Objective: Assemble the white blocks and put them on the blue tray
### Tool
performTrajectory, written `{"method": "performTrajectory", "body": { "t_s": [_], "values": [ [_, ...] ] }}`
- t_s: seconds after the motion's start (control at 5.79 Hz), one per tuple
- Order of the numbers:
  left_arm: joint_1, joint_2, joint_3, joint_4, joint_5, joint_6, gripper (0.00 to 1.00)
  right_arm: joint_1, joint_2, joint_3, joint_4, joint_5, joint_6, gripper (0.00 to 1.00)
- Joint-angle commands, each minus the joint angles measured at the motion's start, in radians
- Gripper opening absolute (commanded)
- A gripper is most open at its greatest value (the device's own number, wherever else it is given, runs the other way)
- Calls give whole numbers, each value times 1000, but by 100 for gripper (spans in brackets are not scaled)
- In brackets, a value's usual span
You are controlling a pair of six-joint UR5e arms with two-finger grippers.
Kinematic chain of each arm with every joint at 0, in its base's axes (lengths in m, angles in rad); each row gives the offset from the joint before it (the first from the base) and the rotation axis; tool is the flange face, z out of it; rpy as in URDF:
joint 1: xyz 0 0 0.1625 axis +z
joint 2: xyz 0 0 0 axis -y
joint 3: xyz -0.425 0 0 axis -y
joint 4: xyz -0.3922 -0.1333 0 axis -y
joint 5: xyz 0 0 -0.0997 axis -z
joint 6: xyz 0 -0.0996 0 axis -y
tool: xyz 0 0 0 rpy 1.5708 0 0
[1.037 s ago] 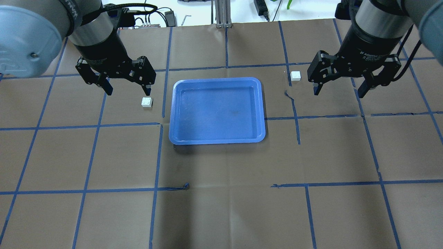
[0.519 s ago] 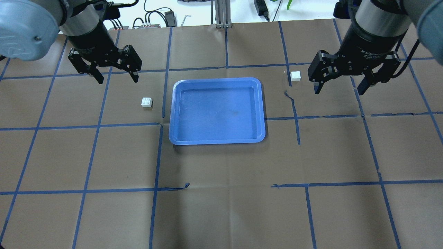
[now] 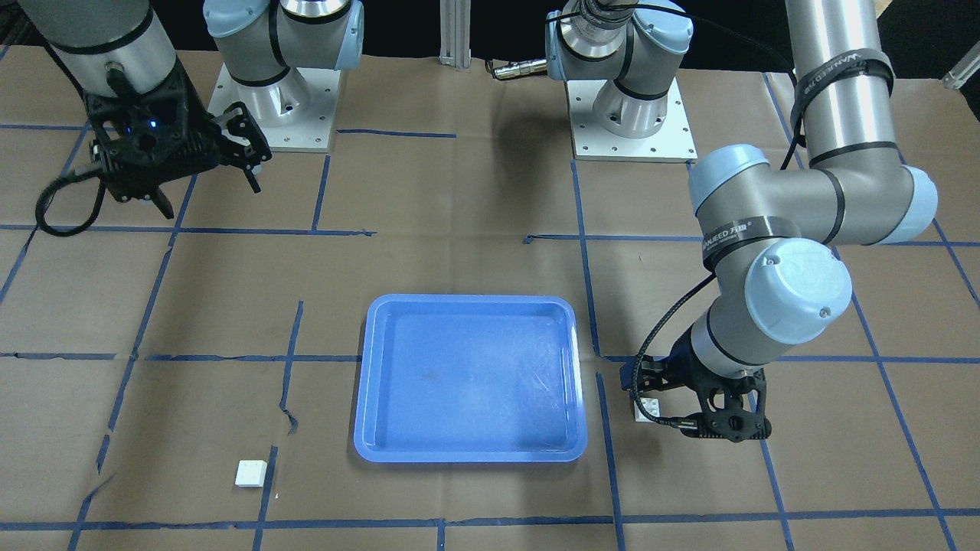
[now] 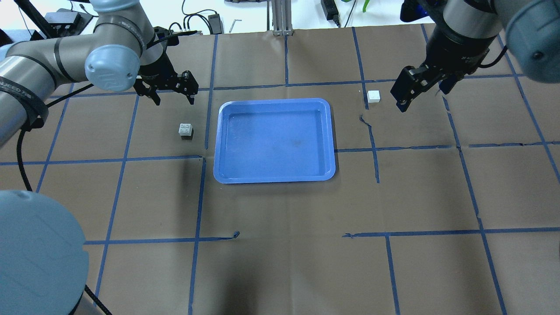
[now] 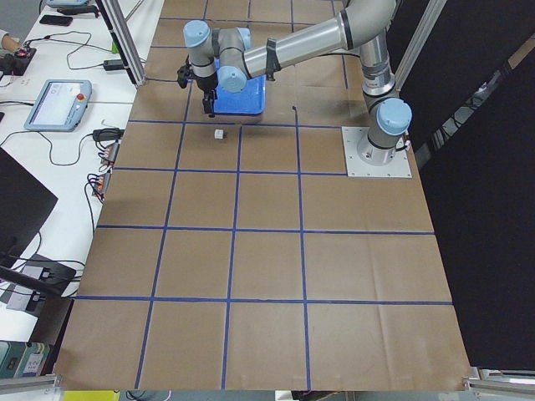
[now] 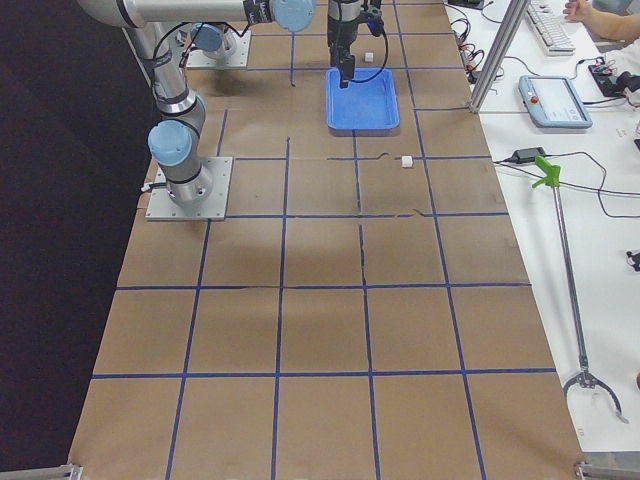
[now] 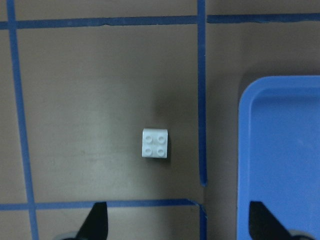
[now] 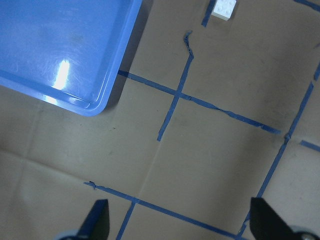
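Observation:
I should close my left gripper on the sides of the studded white block (image 3: 650,405) (image 7: 155,143) below it, with one finger going between that block and the blue tray.
One white block (image 4: 186,130) lies studs up on the brown paper, just left of the blue tray (image 4: 274,140). The other white block (image 4: 373,96) lies right of the tray's far corner. My left gripper (image 4: 173,100) is open and empty, hanging above and behind the left block. In the left wrist view the block (image 7: 155,143) sits ahead of the spread fingertips (image 7: 97,220), beside the tray (image 7: 280,150). My right gripper (image 4: 421,95) is open and empty, high up to the right of the right block. That block shows at the top edge of the right wrist view (image 8: 223,9).
The tray is empty. Blue tape lines grid the paper-covered table (image 4: 288,245). Both arm bases (image 3: 628,122) stand at the robot's side. Cables and a pendant (image 5: 57,100) lie off the table's far edge.
My left arm has swung over and dropped lower, its gripper now smaller in view and nearer the left block. My right gripper has turned about its wrist. Blocks and tray have not moved.

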Motion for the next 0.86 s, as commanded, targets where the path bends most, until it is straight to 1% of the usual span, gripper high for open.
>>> {"method": "performTrajectory", "body": {
  "t_s": [0.0,0.17,0.35,0.52,0.69],
  "values": [
    [0,-82,-46,110,3,58,99,-4,75,-7,-132,-6,-454,100],
    [2,-99,-70,138,6,90,97,-34,108,-27,-195,-8,-635,100],
    [2,-117,-103,189,6,104,95,-71,167,-91,-191,6,-752,100],
    [3,-119,-107,190,20,106,82,-76,247,-191,-176,9,-850,100],
    [6,-117,-107,195,41,112,33,-76,337,-277,-174,28,-979,100]
  ]
}}
